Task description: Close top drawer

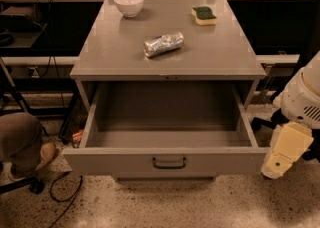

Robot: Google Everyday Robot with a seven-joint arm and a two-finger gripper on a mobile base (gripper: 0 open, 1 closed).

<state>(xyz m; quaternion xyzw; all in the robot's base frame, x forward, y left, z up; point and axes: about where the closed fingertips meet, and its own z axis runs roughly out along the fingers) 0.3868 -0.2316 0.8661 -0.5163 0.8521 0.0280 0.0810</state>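
Note:
Next, I grip the front [246, 162] of the top drawer, at the end nearest my arm.
The top drawer [120, 162] is a deep grey metal box, pulled far out of the grey cabinet [215, 67], and its inside shows nothing in it. Its wide plain front faces me, with a small dark loop handle [169, 162] at the centre. My gripper [282, 153], cream-coloured on a white arm [306, 99], hangs at the right, just outside the drawer's front right corner at the height of the front. It points down and left and holds nothing.
On the cabinet top lie a white bowl [128, 3], a crumpled silver can [163, 44] and a green-and-yellow sponge [204, 15]. A person's leg and shoe [22, 144] and floor cables [65, 192] are at the left. Dark shelving stands behind.

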